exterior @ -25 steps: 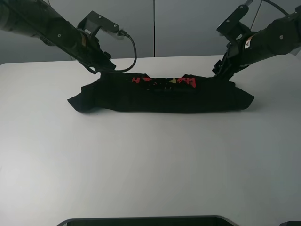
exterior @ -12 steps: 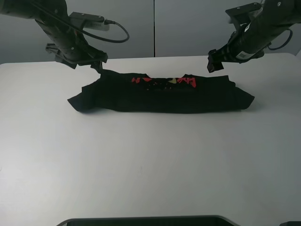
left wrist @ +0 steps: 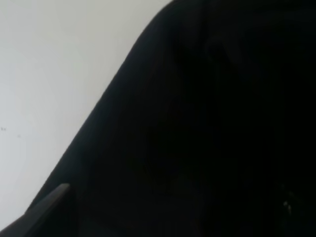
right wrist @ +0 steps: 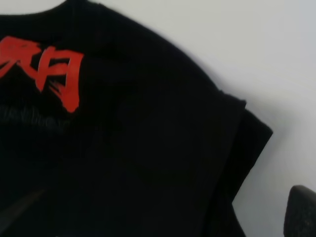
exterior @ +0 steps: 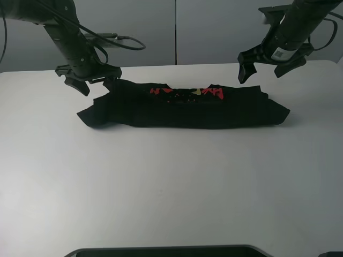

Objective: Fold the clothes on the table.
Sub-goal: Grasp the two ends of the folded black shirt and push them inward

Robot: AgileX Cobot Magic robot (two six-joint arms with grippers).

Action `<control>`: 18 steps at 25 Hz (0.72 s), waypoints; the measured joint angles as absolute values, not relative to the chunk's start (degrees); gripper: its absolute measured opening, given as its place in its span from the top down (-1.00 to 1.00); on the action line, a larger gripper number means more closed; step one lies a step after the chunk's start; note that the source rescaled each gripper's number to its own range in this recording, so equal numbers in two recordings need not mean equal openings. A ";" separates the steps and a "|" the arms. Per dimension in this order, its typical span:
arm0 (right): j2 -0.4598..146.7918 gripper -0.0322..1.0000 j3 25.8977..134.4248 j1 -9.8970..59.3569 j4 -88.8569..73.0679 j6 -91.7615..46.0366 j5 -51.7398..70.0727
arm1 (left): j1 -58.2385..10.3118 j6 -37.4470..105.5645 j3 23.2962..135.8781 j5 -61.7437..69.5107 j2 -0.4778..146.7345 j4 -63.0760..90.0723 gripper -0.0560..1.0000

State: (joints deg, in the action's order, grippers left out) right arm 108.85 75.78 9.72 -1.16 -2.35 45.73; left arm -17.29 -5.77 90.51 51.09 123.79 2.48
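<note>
The robot's right gripper should move down and close on the base of the sleeve (exterior: 266,105) below it, where that sleeve joins the body of the black T-shirt.
The black T-shirt (exterior: 185,110) lies folded into a long flat band across the white table (exterior: 171,182), with red and yellow characters (exterior: 187,92) showing along its far edge. My left gripper (exterior: 96,84) hangs open and empty just above the shirt's far left corner. My right gripper (exterior: 262,70) hangs open and empty above the far right corner. The left wrist view shows plain black cloth (left wrist: 207,123) beside bare table. The right wrist view shows the shirt (right wrist: 148,148), a red character (right wrist: 54,69) and the doubled sleeve edge (right wrist: 249,143).
A grey wall (exterior: 177,32) runs behind the table's far edge. A dark object (exterior: 166,251) sits at the near edge of the table. Cables (exterior: 128,43) hang from the left arm above the back left of the table.
Both grippers have left the shirt's far edge, lifted and turned to point downward, jaws now spread. The shirt has stayed in place.
</note>
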 joint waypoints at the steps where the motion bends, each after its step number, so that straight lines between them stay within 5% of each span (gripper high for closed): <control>1: 109.14 -0.99 75.78 9.72 -1.29 -2.35 45.97 | -17.29 -5.89 90.51 51.79 124.20 2.32 -0.97; 18: 115.19 -0.99 77.13 9.13 -4.52 -0.90 50.49 | -16.57 -10.18 90.60 53.97 128.39 -0.83 -0.97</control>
State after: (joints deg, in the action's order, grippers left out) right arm 115.19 77.13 9.13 -4.52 -0.90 50.49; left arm -16.57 -10.18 90.60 53.97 128.39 -0.83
